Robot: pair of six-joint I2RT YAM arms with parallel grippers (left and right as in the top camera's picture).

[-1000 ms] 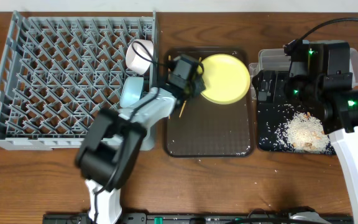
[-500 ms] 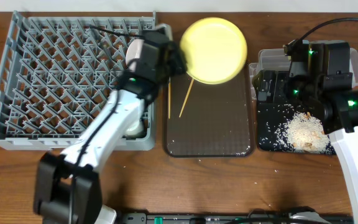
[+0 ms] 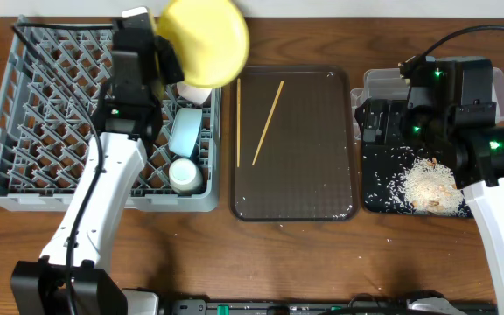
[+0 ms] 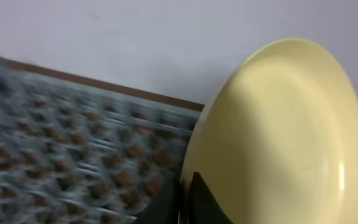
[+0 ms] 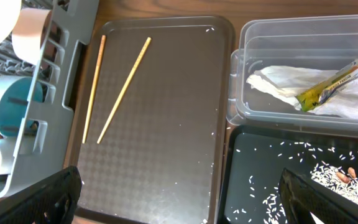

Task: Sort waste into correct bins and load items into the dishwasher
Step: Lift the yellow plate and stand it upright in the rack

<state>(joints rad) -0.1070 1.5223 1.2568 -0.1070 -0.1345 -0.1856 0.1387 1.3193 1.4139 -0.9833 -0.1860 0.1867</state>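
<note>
The robot's left gripper will set the yellow plate down in the far part of the grey dish rack (image 3: pixel 136 52) next to the white bowl. The plate is now tilted above the rack.
My left gripper (image 3: pixel 169 54) is shut on the rim of the yellow plate (image 3: pixel 204 39) and holds it tilted above the far right corner of the grey dish rack (image 3: pixel 24 131); the plate fills much of the right half of the left wrist view (image 4: pixel 284 130). In the rack lie a light blue bowl (image 3: pixel 185 131), a white bowl (image 3: pixel 185 173) and a white cup (image 5: pixel 33 28). Two chopsticks (image 3: pixel 268 109) lie on the brown tray (image 3: pixel 296 192). My right gripper (image 5: pixel 185 205) is open and empty above the seam between the brown tray and the black tray (image 3: pixel 383 188), which holds rice (image 3: pixel 427 185). The clear tub (image 5: pixel 353 118) holds the napkin (image 5: pixel 284 84) and the sachet (image 5: pixel 334 81).
Bare wooden table (image 3: pixel 261 262) lies in front of the trays, with a few stray rice grains. A white wall stands behind the rack in the left wrist view.
My left arm has lifted the yellow plate off the brown tray and swung it left over the rack's far right corner. The right arm has not moved.
</note>
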